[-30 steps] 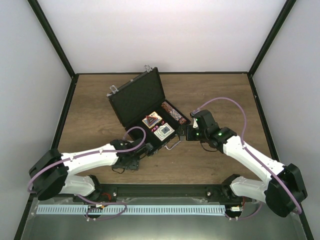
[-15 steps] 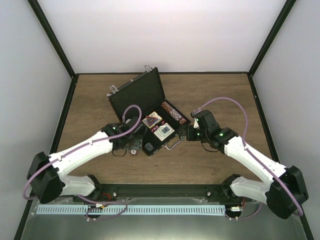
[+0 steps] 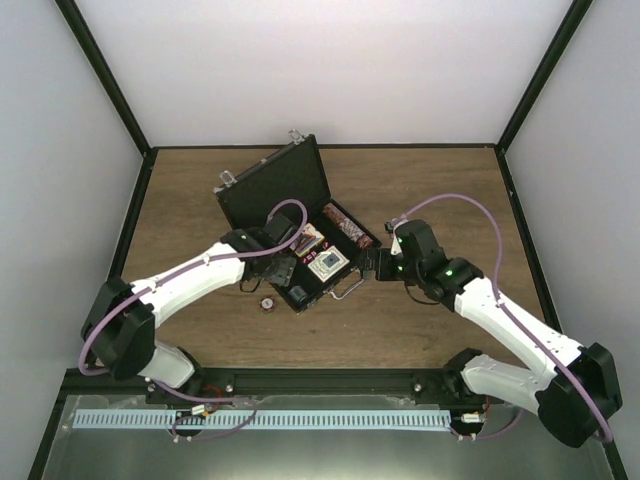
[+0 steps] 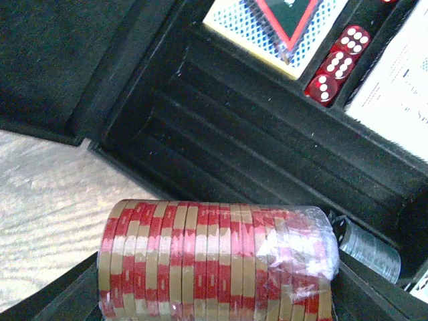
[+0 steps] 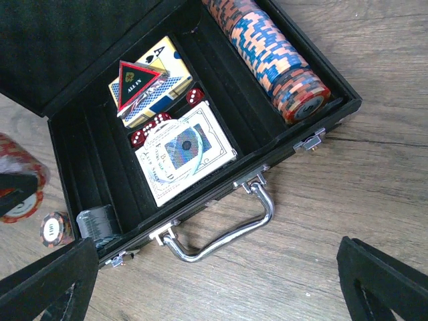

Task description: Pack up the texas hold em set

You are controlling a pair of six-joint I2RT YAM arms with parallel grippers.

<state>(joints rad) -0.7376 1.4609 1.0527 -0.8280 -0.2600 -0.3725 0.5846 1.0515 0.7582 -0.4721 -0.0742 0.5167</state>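
I will use my left gripper to release the red and tan chip roll, now over the case's left slot, in the empty part (image 3: 281, 284) (image 4: 261, 192) of that slot beside the dark wrapped roll.
The black case (image 3: 268, 190) lies open mid-table, its lid up at the back left. My left gripper (image 3: 283, 268) is shut on a plastic-wrapped roll of red and tan chips (image 4: 214, 257), held over the left slot of the case (image 4: 254, 144). The right wrist view shows a brown-red and blue chip stack (image 5: 267, 57) in the right slot, two card decks (image 5: 184, 150), the red-black triangle (image 5: 137, 83), red dice (image 5: 144, 130) and the silver handle (image 5: 224, 233). My right gripper (image 3: 372, 266) is open and empty just right of the handle, above the table (image 5: 221, 287).
A short loose chip stack (image 3: 267, 302) stands on the table in front of the case's left corner; it also shows in the right wrist view (image 5: 57, 229). A dark wrapped roll (image 5: 97, 221) lies in the near end of the left slot. White walls with black frame edges border the table.
My left gripper has moved from the table front left of the case up and back over its left slot, carrying the chip roll. The short chip stack stays on the table. Right arm hardly moved.
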